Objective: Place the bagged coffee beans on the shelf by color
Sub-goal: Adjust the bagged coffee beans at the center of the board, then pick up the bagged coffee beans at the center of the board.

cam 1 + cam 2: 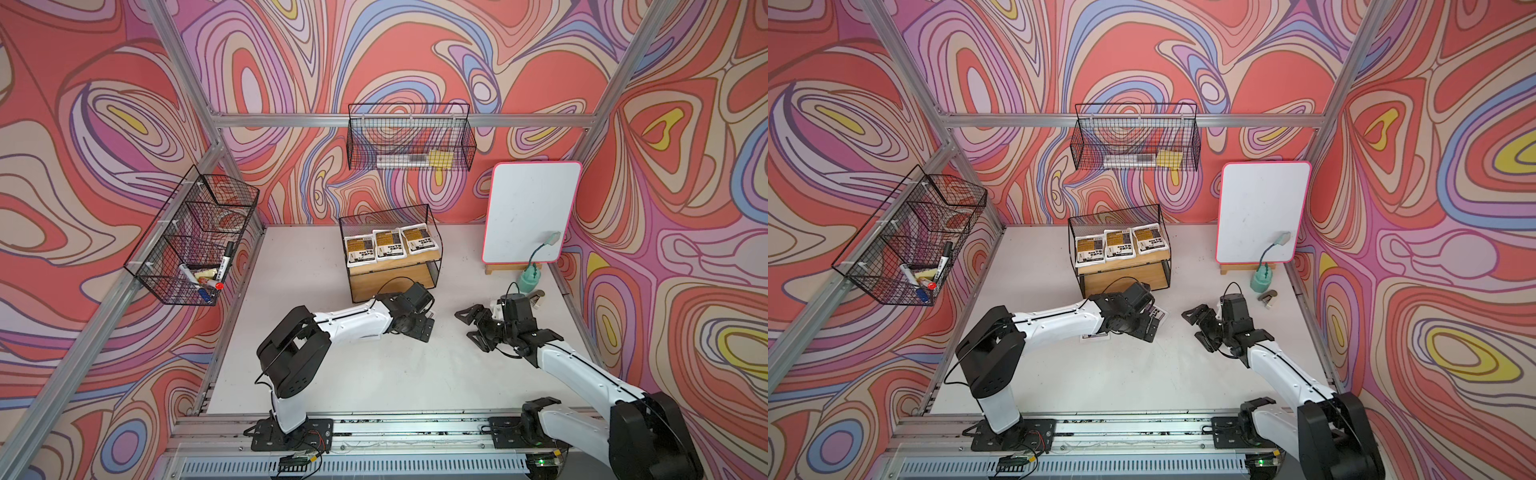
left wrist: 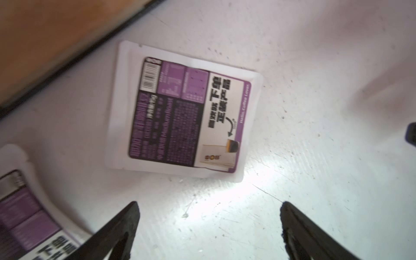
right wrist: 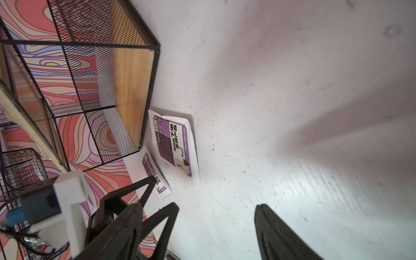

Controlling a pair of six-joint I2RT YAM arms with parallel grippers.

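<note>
My right gripper will close on the facing edge of the purple bag [image 1: 432,318] [image 3: 195,156] next to my left gripper's fingers, the bag that is nearer to my right gripper.
The shelf [image 1: 390,277] stands at the back middle of the table, with three orange-brown bagged coffee beans [image 1: 388,245] side by side on its top board. Two purple bags lie flat on the table in front of it: one [image 2: 180,112] just ahead of my left gripper [image 2: 209,209], the other [image 2: 22,202] beside it, cut off by the frame edge. The left gripper is open, low over the table, holding nothing. In a top view the left arm covers most of both purple bags [image 1: 1160,313]. My right gripper [image 3: 217,206] is open and empty, to the right of the bags [image 3: 173,144].
A pink-edged whiteboard [image 1: 528,212] leans at the back right, with a green desk lamp [image 1: 530,279] and a small stapler-like item [image 1: 536,298] before it. Black wire baskets hang on the back wall [image 1: 409,137] and the left wall [image 1: 191,237], the latter holding markers.
</note>
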